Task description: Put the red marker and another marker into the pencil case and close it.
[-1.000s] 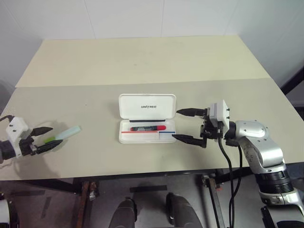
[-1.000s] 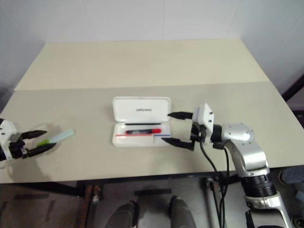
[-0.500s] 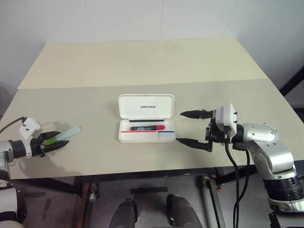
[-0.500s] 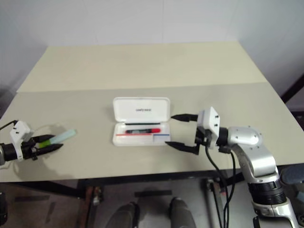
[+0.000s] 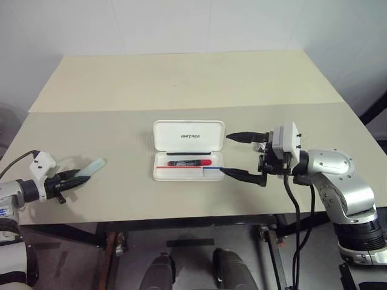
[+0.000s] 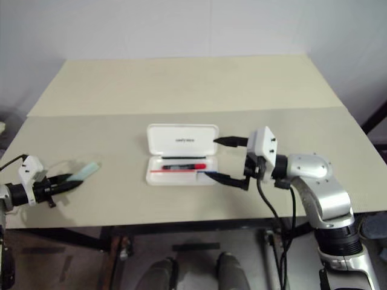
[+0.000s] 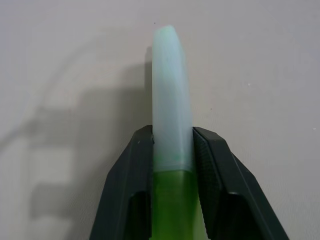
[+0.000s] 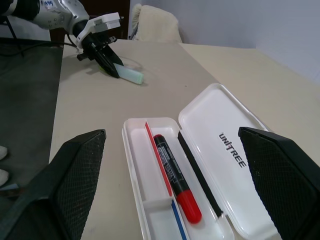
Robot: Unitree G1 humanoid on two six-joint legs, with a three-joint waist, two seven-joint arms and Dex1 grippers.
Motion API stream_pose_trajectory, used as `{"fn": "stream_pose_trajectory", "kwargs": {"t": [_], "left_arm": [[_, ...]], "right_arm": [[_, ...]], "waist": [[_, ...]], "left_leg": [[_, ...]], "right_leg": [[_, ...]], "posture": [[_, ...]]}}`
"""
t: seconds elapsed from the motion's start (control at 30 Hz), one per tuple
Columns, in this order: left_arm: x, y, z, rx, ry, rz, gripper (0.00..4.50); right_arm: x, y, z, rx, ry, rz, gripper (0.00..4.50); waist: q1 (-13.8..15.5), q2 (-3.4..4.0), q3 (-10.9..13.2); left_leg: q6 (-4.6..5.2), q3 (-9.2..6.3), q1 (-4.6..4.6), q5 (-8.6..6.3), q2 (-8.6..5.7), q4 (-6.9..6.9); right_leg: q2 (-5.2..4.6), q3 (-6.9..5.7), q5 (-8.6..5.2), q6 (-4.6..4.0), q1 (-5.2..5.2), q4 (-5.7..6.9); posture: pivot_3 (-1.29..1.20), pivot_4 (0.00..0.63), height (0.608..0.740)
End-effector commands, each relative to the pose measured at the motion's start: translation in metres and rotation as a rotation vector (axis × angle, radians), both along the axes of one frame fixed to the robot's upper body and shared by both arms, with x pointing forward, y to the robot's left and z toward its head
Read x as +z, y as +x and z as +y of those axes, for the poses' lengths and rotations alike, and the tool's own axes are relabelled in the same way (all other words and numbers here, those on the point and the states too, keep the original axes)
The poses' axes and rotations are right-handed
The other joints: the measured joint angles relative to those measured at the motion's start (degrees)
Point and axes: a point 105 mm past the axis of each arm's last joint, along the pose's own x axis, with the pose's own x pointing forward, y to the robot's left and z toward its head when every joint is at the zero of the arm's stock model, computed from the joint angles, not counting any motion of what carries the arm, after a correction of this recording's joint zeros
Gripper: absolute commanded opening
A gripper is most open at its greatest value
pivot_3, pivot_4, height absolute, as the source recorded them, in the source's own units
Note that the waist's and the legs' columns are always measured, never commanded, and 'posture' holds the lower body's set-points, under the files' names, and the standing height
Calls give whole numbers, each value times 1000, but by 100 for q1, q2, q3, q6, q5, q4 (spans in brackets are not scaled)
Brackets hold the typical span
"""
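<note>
Next, my left gripper releases the green marker in the tray's long front compartment (image 5: 180,173), next to the red marker. The green marker is still low over the table.
The white pencil case (image 5: 158,172) lies open mid-table, its lettered lid (image 5: 188,136) laid flat behind the tray. In the tray lies the red marker (image 5: 189,163), a black barrel with a red cap (image 8: 189,209). Far to the left, my left gripper (image 5: 75,177) is shut on a green marker with a pale translucent cap (image 5: 94,165). Its black fingers (image 7: 137,165) press the barrel (image 7: 172,110) from both sides, low over the table. At the case's right end my right gripper (image 5: 227,154) stands open and holds nothing, one finger at the lid and one at the tray.
The tan table is two boards with a seam (image 5: 121,110) running behind the case. Its front edge (image 5: 181,212) is close to both arms. A black cable (image 5: 289,199) hangs from my right wrist. White walls stand behind the table.
My left gripper's fingers have closed on the green marker. The right gripper has stayed open beside the case. The whole view has shifted a little.
</note>
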Motion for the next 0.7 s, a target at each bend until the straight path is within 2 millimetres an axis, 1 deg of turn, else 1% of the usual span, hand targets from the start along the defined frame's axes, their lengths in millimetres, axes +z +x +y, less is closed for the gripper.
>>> {"fn": "stream_pose_trajectory", "kwargs": {"t": [0.03,0.17,0.27,0.33,0.4,0.53,0.63,0.67,0.7], "left_arm": [[10,4,-29,-123,-76,-76,873],[23,-3,-65,-257,-158,-97,873],[29,-11,-86,-332,-196,-78,873],[37,-15,-101,-386,-206,-69,873],[43,-16,-110,-417,-208,-66,873],[57,-14,-130,-510,-175,-70,873],[62,-11,-140,-552,-142,-79,873],[65,-8,-145,-569,-141,-93,873],[68,-3,-156,-607,-124,-109,873]], "right_arm": [[10,-3,9,23,19,-50,4500],[6,-2,13,22,20,-53,4500],[5,-1,15,16,26,-57,4500],[5,0,16,11,37,-59,4500],[5,1,17,7,45,-61,4500],[5,3,18,-11,57,-67,4500],[5,3,19,-20,62,-69,4500],[5,3,19,-25,65,-69,4500],[6,3,19,-36,68,-71,4500]], "waist": [[58,0,0],[65,-7,-1],[50,-11,-2],[46,-11,-2],[46,-11,-2],[42,-11,-2],[44,-12,-1],[42,-12,-1],[45,-12,-1]], "left_leg": [[-2,1,-4,-1,3,-1],[-9,1,-40,-5,-5,0],[-7,-9,-103,-6,-4,5],[-10,-7,-109,-10,-7,1],[-15,-3,-109,-14,-14,0],[-17,2,-105,-14,-11,2],[-19,3,-102,-13,-12,6],[-19,3,-102,-13,-12,7],[-19,5,-100,-13,-14,6]], "right_leg": [[-6,0,0,2,-1,-2],[-25,1,2,6,-23,-26],[-22,2,18,34,-74,-38],[-14,1,19,35,-81,-47],[0,-1,17,32,-81,-55],[12,-2,14,27,-81,-50],[13,-2,14,26,-79,-44],[13,-2,14,26,-78,-44],[13,-1,14,26,-77,-44]], "posture": [[0,150,740],[0,150,740],[0,150,740],[0,150,740],[0,150,740],[0,150,740],[0,150,740],[0,150,740],[0,150,740]]}}
